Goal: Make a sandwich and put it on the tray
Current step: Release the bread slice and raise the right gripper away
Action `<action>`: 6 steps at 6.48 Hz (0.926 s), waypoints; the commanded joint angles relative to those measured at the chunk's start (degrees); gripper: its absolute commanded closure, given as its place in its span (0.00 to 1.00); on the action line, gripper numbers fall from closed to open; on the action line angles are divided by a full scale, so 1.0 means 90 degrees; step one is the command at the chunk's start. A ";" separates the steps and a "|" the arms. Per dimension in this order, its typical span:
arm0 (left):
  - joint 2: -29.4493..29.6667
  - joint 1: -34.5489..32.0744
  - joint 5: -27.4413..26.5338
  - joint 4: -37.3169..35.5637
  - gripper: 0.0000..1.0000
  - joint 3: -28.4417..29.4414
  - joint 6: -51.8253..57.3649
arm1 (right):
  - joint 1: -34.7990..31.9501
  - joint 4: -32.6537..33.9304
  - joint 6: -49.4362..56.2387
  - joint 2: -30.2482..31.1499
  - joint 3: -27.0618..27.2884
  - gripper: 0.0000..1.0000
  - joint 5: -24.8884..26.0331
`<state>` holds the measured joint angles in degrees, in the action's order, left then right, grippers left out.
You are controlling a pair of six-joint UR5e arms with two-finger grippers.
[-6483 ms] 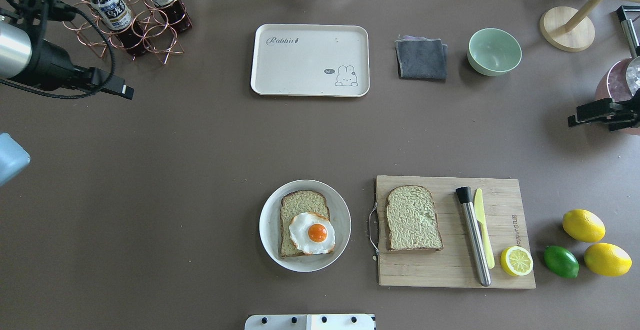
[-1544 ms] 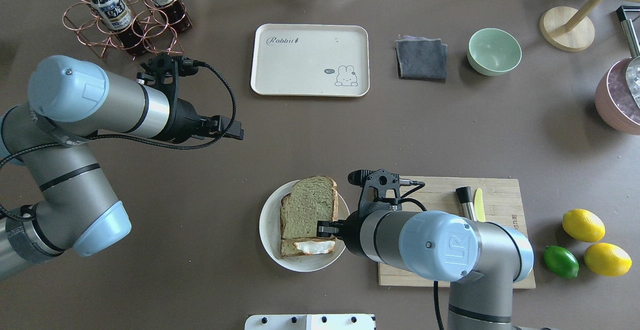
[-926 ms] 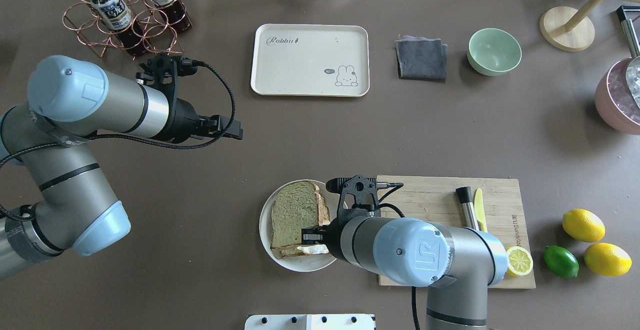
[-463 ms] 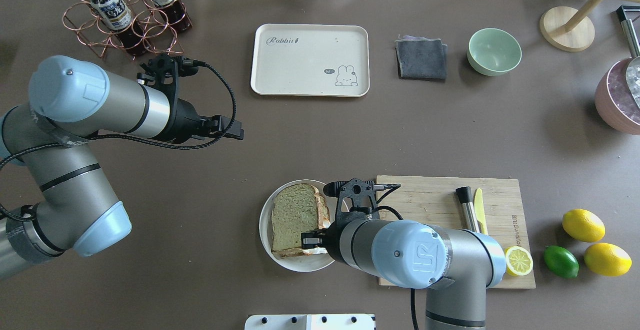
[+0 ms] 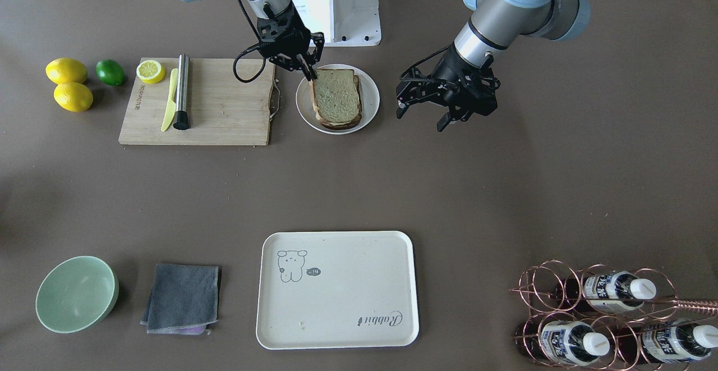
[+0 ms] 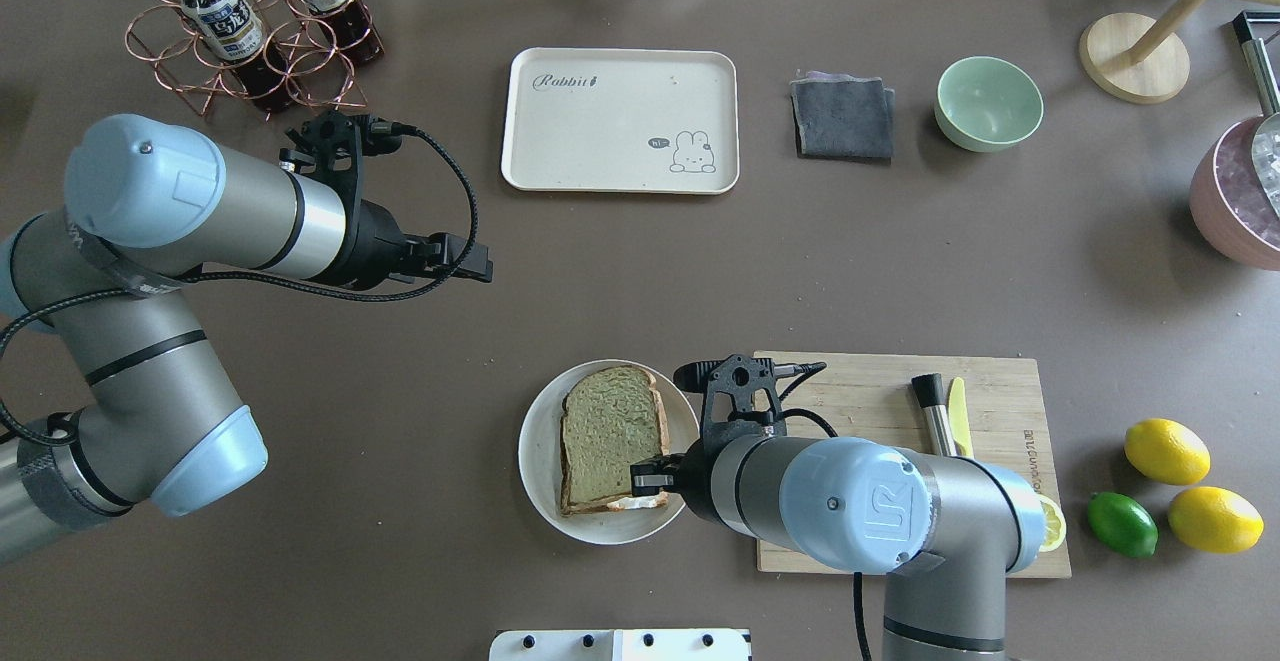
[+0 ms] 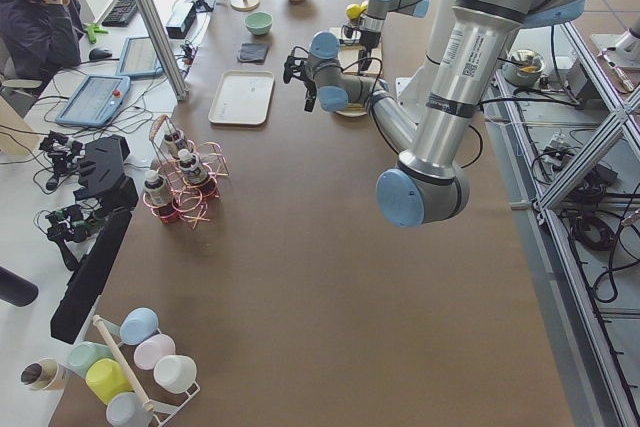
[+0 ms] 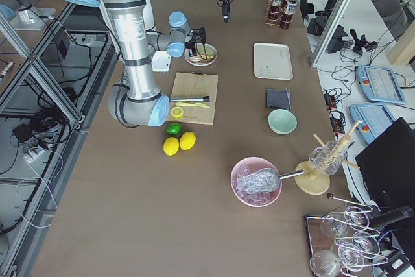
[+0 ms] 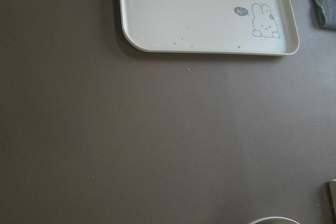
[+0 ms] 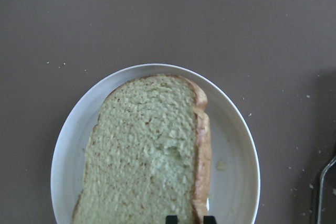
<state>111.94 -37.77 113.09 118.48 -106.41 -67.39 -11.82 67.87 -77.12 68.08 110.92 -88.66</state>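
Note:
Next, my left gripper should go to the white plate and grab the plate's rim (image 5: 378,95) on the side away from the cutting board.
The sandwich (image 6: 610,433) lies on a round white plate (image 6: 535,456): a top bread slice flat over the lower slice, with a sliver of white egg (image 6: 630,504) showing at the near edge. It also shows in the front view (image 5: 335,97) and the right wrist view (image 10: 147,156). My right gripper (image 6: 650,476) is at the sandwich's near right corner, its fingertips (image 10: 170,219) close together astride the top slice's crust. My left gripper (image 6: 470,261) is open and empty above bare table, left of the plate. The cream tray (image 6: 620,121) lies empty at the far middle.
A wooden cutting board (image 6: 860,411) with a steel rod, a yellow knife and a lemon half lies right of the plate. Lemons and a lime (image 6: 1122,523) are beyond it. A grey cloth (image 6: 843,119), a green bowl (image 6: 988,103) and a bottle rack (image 6: 250,31) stand at the back.
My right gripper has shifted the top slice to the right and laid it flat, square over the lower slice and egg. The left arm has moved to the right and a little down.

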 commanded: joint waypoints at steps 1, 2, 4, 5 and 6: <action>0.0013 0.0065 -0.0007 0.0000 0.02 -0.0003 -0.0070 | -0.0034 -0.0002 -0.0063 0.0091 0.0155 0.00 0.0037; 0.0013 0.0134 -0.0017 0.0010 0.02 -0.0013 -0.0177 | -0.0218 0.0037 -0.0054 0.0275 0.0369 0.00 -0.0040; -0.0075 0.0212 -0.0153 0.0010 0.01 -0.0023 -0.0517 | -0.1383 0.0280 -0.0005 0.0880 0.0693 0.00 -0.1194; -0.0152 0.0580 -0.0521 0.0000 0.01 -0.0013 -0.0751 | -0.2194 0.0775 0.0140 0.0979 0.0810 0.00 -0.1909; -0.0143 0.0999 -0.0921 0.0000 0.01 -0.0023 -0.1228 | -0.2927 0.1253 0.0963 0.1135 0.0888 0.00 -0.2312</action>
<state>110.82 -32.43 108.37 118.50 -106.56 -74.57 -30.67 74.67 -74.26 76.75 118.00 -104.38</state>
